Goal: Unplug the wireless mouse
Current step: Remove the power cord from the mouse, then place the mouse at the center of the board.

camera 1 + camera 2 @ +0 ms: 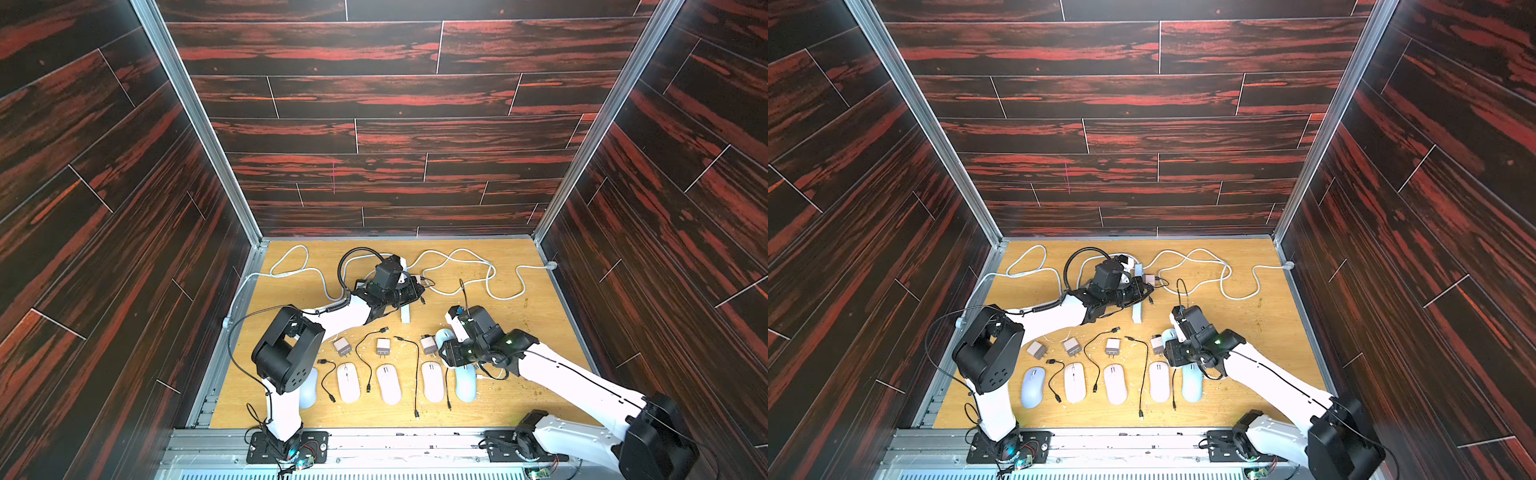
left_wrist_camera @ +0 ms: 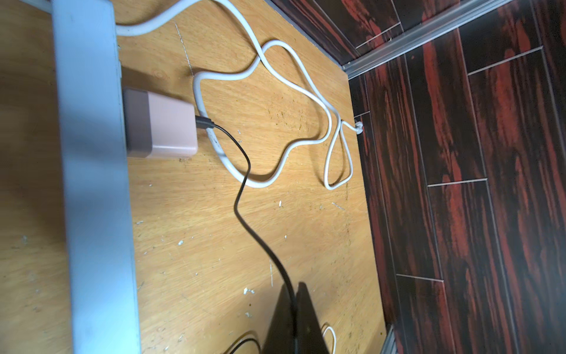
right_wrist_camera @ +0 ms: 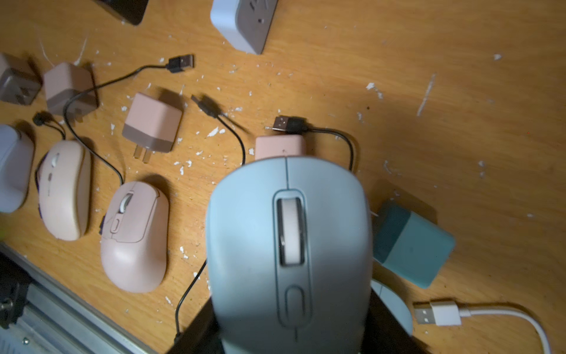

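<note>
My right gripper is going to set the light blue wireless mouse down. I will put it on the bare table (image 1: pixel 511 391) just past the other blue mouse.
A light blue wireless mouse (image 3: pixel 288 245) sits between the jaws of my right gripper (image 3: pixel 291 331), lifted over the table; in both top views only its nose (image 1: pixel 444 334) (image 1: pixel 1169 333) shows past the wrist. Its charging port is hidden. My left gripper (image 2: pixel 295 286) is shut on a thin black cable (image 2: pixel 245 171). That cable runs to a pink charger (image 2: pixel 162 128) plugged into the white power strip (image 2: pixel 95 184). In a top view the left gripper (image 1: pixel 417 291) is beside the strip at mid-table. The cable's other end is hidden.
Near the front edge lie a row of mice (image 1: pixel 388 384), several pink chargers (image 1: pixel 382 347) and loose black cables (image 1: pixel 415 374). Under my right gripper are a teal charger (image 3: pixel 410 248), a white USB plug (image 3: pixel 438 312) and a second blue mouse (image 1: pixel 465 382). White cord (image 1: pixel 490 274) loops across the back.
</note>
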### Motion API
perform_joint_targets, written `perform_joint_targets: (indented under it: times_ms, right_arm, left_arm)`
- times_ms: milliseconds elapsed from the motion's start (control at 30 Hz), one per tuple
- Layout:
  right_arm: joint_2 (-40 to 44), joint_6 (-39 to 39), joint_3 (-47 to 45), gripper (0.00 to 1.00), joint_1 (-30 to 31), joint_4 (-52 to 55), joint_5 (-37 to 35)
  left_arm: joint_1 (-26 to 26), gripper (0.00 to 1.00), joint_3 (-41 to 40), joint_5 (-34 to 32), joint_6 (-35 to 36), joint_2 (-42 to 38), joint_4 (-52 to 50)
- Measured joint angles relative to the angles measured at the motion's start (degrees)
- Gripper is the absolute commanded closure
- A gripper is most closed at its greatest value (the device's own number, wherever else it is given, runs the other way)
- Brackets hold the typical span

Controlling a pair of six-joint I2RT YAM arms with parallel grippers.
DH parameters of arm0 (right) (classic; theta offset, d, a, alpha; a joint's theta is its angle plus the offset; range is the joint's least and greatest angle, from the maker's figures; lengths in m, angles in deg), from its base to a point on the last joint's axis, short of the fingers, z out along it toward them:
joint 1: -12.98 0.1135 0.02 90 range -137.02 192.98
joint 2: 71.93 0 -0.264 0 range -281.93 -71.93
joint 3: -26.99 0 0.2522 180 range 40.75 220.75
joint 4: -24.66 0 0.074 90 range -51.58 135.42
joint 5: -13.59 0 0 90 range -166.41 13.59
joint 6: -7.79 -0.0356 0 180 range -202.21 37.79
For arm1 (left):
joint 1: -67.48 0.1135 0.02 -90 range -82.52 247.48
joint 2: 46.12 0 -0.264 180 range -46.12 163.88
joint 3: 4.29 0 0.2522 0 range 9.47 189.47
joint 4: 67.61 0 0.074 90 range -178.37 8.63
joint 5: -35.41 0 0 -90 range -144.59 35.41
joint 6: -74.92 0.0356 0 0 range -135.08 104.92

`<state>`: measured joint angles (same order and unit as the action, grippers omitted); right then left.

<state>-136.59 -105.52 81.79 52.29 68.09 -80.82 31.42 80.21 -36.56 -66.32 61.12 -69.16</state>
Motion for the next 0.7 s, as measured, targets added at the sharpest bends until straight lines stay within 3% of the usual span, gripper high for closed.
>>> perform_joint_targets:
  times_ms: [400,533,700]
  right_arm:
    - [0.92,-25.75,1.6,0.49,-0.28,14.25,-19.08]
    - [2.86,-32.74,-0.02,0.53,-2.45,18.45,-21.66]
    - [7.85,-37.94,-6.01,0.55,-9.66,20.9,-21.49]
  left_arm:
    - [0.0,1.0,-2.32,1.16,6.08,-3.98,-2.89]
    - [0.0,1.0,-3.89,1.31,5.62,-3.98,-2.75]
    - [0.0,1.0,-4.17,1.31,4.9,-3.98,-2.34]
